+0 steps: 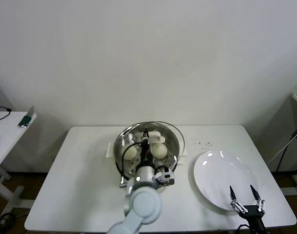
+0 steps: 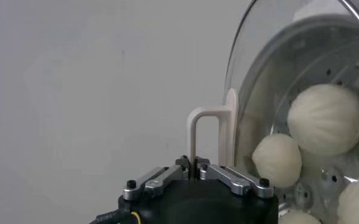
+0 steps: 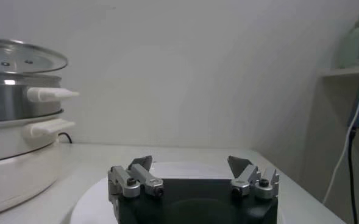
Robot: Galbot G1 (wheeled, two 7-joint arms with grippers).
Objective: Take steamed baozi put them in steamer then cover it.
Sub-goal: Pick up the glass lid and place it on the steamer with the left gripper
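The glass cover, now hanging just above the steamer's rim, will be let go by my left gripper squarely on the rim of the steel steamer (image 1: 147, 151), over the baozi.
The steel steamer (image 1: 120, 146) stands at the table's middle on its cream pot base (image 3: 14, 164). Several cream-white baozi (image 2: 327, 119) lie inside it, and two of them (image 1: 130, 153) show in the head view beside my arm. My left gripper (image 2: 196, 165) is shut on the cream handle (image 2: 206, 131) of the glass cover (image 2: 252, 91). The cover (image 1: 177, 134) hangs just above the steamer's rim, shifted a little to the back right. My right gripper (image 1: 245, 192) is open and holds nothing, low over the near edge of the white plate.
A bare white plate (image 1: 221, 180) lies to the right of the steamer. Some dark specks (image 1: 205, 144) dot the table behind it. A small side table (image 1: 7, 131) stands off to the left. The steamer's side handles (image 3: 48, 94) stick out toward the plate.
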